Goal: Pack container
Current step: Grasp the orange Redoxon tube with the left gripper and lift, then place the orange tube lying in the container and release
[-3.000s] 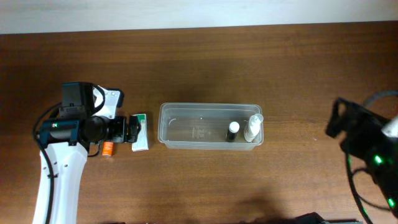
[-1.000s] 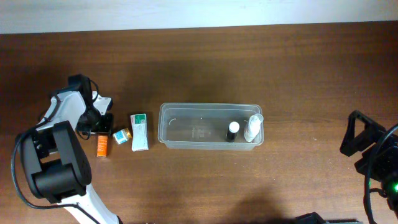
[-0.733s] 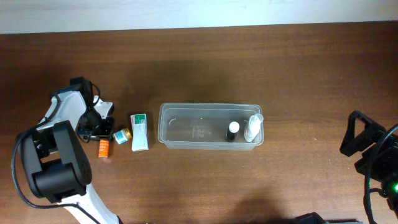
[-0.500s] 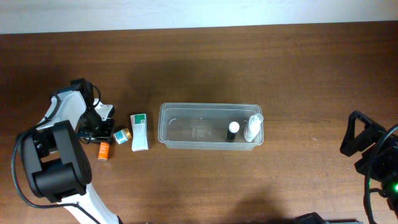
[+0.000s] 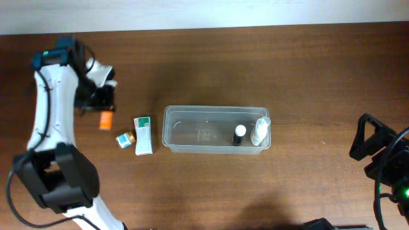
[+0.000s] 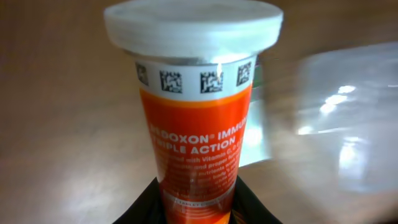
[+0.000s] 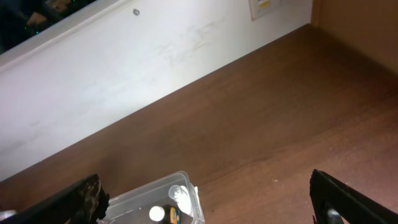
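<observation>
The robot's left gripper should release the orange tube on the container's bare bottom beside the small black bottle (image 5: 204,128).
An orange tube (image 6: 198,134) with a white cap fills the left wrist view, and my left gripper (image 6: 198,211) is shut on its lower end. From overhead the orange tube (image 5: 106,120) hangs above the table under the raised left gripper (image 5: 102,110), left of the container (image 5: 216,112). The clear container holds a small black bottle with a white cap (image 5: 239,133) and a clear bottle (image 5: 259,131) at its right end. My right gripper (image 5: 365,142) stays at the table's right edge, well away from the tub. In its wrist view the right gripper (image 7: 205,186) is open and empty, the container (image 7: 127,202) below it.
A green and white tube (image 5: 143,135) and a small teal and gold jar (image 5: 124,138) lie on the wood just left of the container. A white wall (image 7: 124,81) runs along the table's far edge.
My left gripper has shut on the orange tube and lifted it off the table, carrying it toward the back. The right arm has not moved.
</observation>
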Available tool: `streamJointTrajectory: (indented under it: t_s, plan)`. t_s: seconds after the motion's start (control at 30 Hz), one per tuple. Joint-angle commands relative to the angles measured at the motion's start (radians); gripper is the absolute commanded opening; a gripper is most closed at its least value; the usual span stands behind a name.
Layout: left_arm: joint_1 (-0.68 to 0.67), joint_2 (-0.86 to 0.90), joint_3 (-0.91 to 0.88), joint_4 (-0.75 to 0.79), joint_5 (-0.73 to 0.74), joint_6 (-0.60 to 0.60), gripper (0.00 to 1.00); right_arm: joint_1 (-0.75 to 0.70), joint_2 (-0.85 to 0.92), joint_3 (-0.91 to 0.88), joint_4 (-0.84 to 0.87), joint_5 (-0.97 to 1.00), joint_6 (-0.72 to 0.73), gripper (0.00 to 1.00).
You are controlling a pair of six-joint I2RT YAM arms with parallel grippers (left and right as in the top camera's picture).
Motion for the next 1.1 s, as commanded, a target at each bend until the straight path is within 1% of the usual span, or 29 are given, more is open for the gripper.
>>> streamJointTrajectory:
  t_s: [0.0,0.1,0.27,0.37,0.43,0.6,0.83,0.9,1.07]
  plan:
    - [-0.157,-0.081,0.087,-0.007,0.151,0.091,0.16,-0.009,0.003,0.0,0.003,0.015,-0.011,0.98]
    - [-0.333,-0.106,0.099,0.017,0.118,0.208,0.14,-0.009,0.003,0.0,0.003,0.016,-0.011,0.98]
    - [-0.576,-0.089,0.082,0.053,-0.023,0.321,0.09,-0.009,0.003,0.0,0.003,0.015,-0.011,0.99]
    - [-0.667,-0.069,0.05,0.097,-0.096,0.37,0.08,-0.009,0.003,0.0,0.003,0.016,-0.011,0.99]
    - [-0.708,-0.042,0.028,0.124,-0.153,0.381,0.08,-0.009,0.003,0.0,0.003,0.015,-0.011,0.98]
    - [-0.716,0.016,0.02,0.127,-0.175,0.4,0.08,-0.009,0.003,0.0,0.003,0.015,-0.011,0.98]
    - [-0.7,0.108,0.016,0.117,-0.18,0.579,0.09,-0.009,0.003,0.0,0.003,0.015,-0.011,0.98]
    - [-0.692,0.137,0.016,0.123,-0.198,0.587,0.09,-0.009,0.003,0.0,0.003,0.015,-0.011,0.98]
    - [-0.673,0.21,0.01,0.117,-0.182,0.601,0.09,-0.009,0.003,0.0,0.003,0.015,-0.011,0.99]
